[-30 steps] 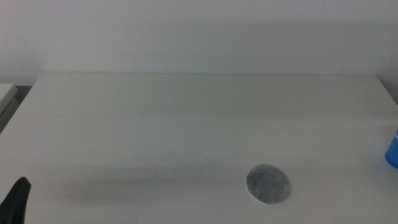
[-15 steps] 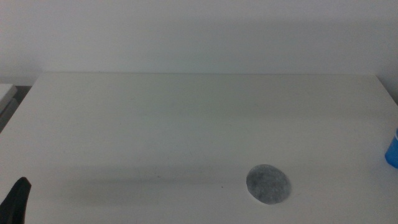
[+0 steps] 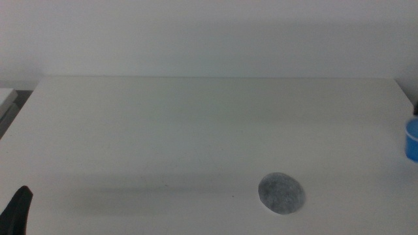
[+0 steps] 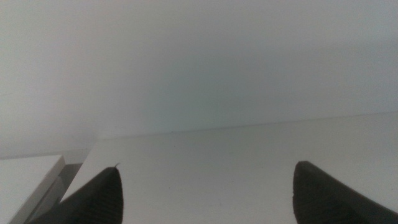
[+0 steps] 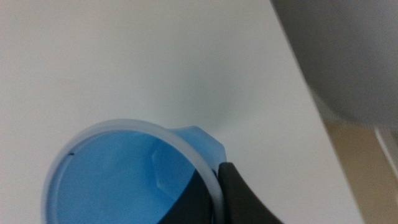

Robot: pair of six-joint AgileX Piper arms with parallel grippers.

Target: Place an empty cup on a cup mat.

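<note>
Next, my right gripper sets the blue cup free on the middle of the grey speckled cup mat (image 3: 279,195), letting go of it there.
The bright blue cup (image 3: 412,139) is at the far right edge of the middle view, cut off by the frame. In the right wrist view the cup (image 5: 118,174) is seen from above and is empty. My right gripper (image 5: 214,182) is shut on its rim, with one jaw outside the wall and one inside. The grey speckled cup mat (image 3: 282,193) lies flat on the white table (image 3: 196,130), near the front and well to the left of the cup. My left gripper (image 4: 206,167) is open and empty, and waits at the table's front left corner (image 3: 18,207).
The table's right edge (image 5: 305,112) runs close to the cup, with floor beyond it. A pale wall stands behind the table. A second white surface (image 3: 6,98) adjoins the table's left side.
The cup has risen in the middle view at the right edge, held by my right gripper. The mat and the left gripper have not moved.
</note>
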